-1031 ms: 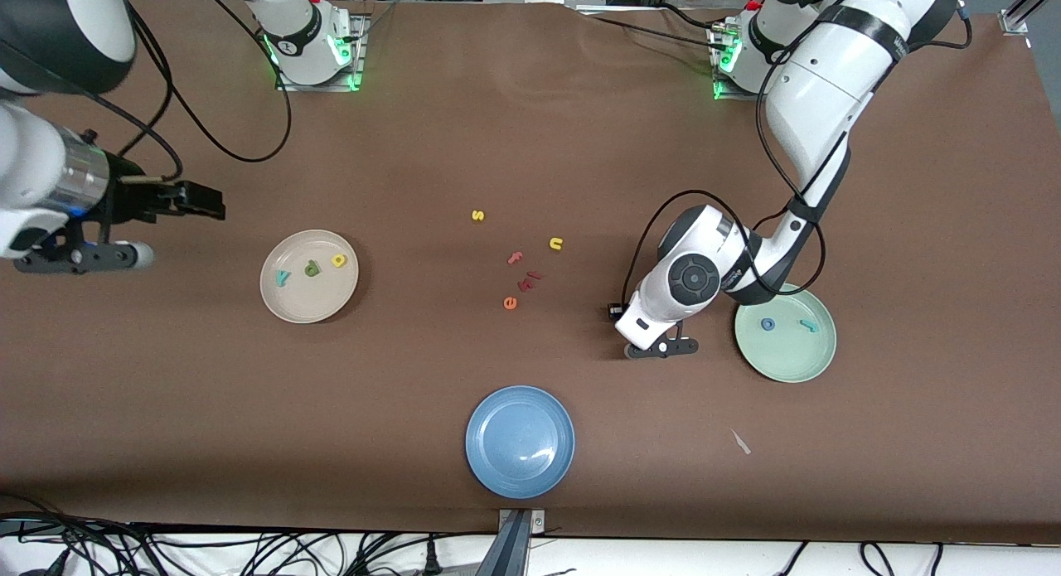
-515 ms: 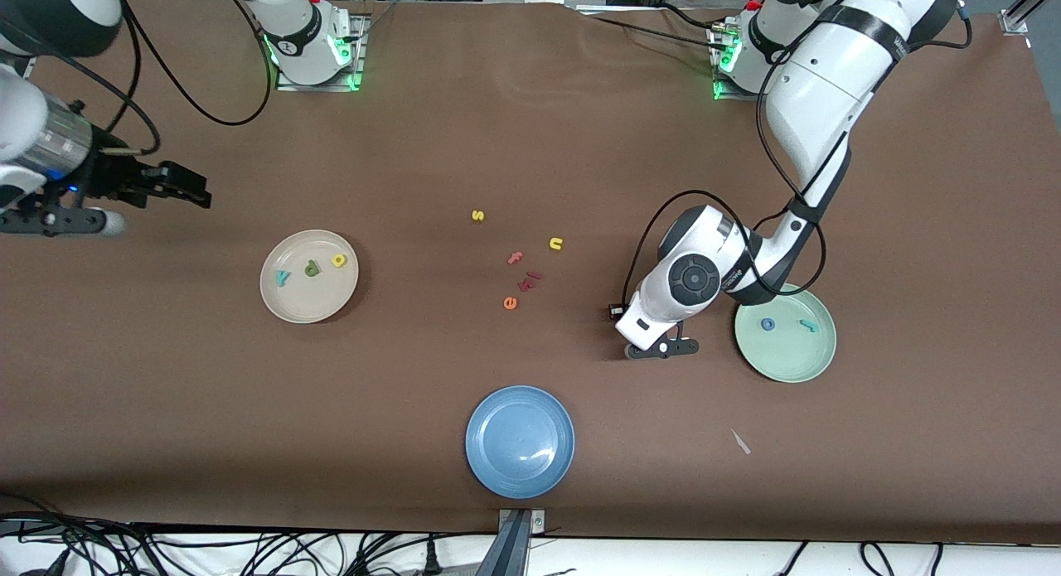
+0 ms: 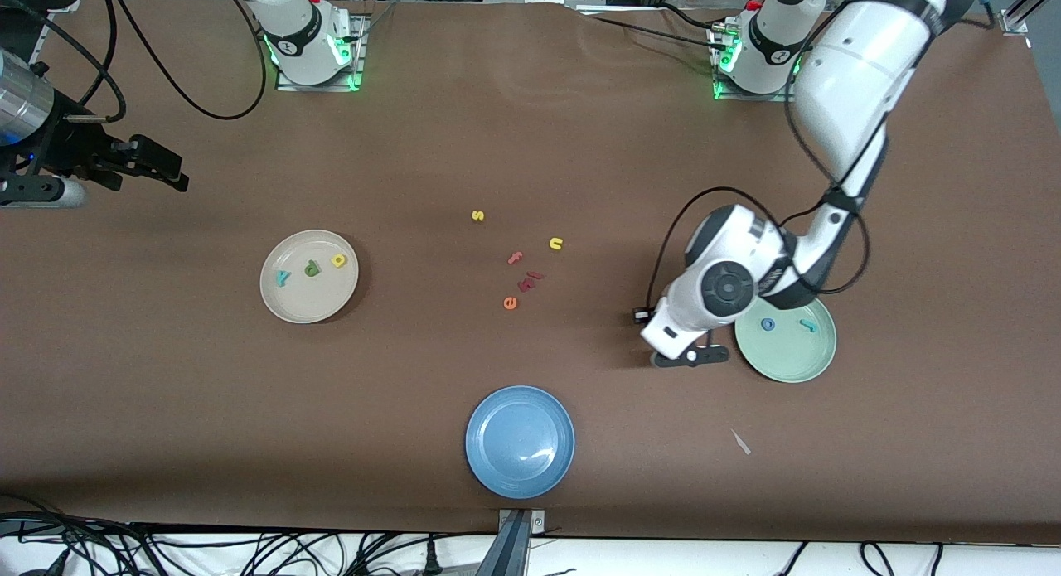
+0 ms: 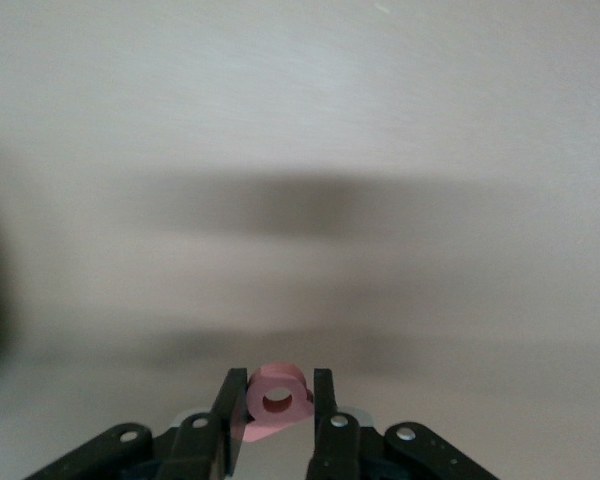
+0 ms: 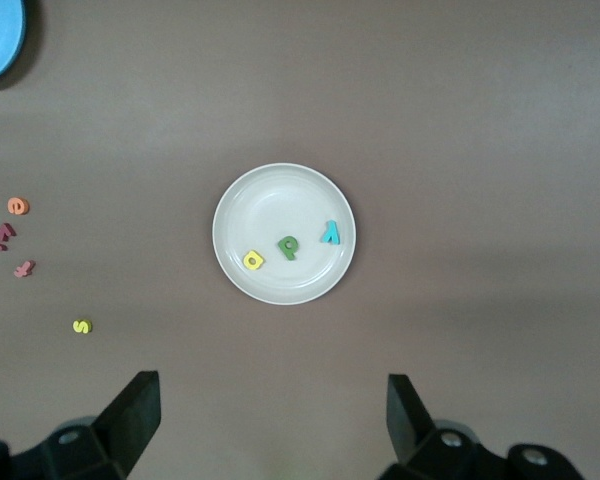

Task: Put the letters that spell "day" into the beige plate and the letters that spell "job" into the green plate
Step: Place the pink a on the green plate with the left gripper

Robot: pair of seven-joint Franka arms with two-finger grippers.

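Observation:
Next, my left gripper lets go of the salmon-red b in the green plate [image 3: 785,303], next to the blue o, away from the paper scrap.
My left gripper [image 4: 277,383] is shut on the salmon-red b [image 4: 277,402], which sits upright between its fingers. It hangs low over the brown table just beside the green plate [image 3: 787,362], on the side toward the table's middle. A blue o [image 3: 768,324] and a teal j [image 3: 807,326] lie in that plate. The beige plate [image 3: 308,309] holds the teal y [image 3: 283,278], dark green d [image 3: 312,268] and yellow a [image 3: 338,260]. My right gripper [image 3: 162,166] is open and empty, high over the right arm's end of the table.
Loose letters lie mid-table: a yellow s [image 3: 477,215], yellow u [image 3: 556,244], pink f [image 3: 515,258], orange e [image 3: 510,302] and small dark red pieces [image 3: 530,279]. A blue plate [image 3: 520,441] sits near the front edge, with a paper scrap [image 3: 740,442] beside it.
The left gripper closed on the b and shifted toward the green plate. The right arm drew away from the beige plate toward its end of the table.

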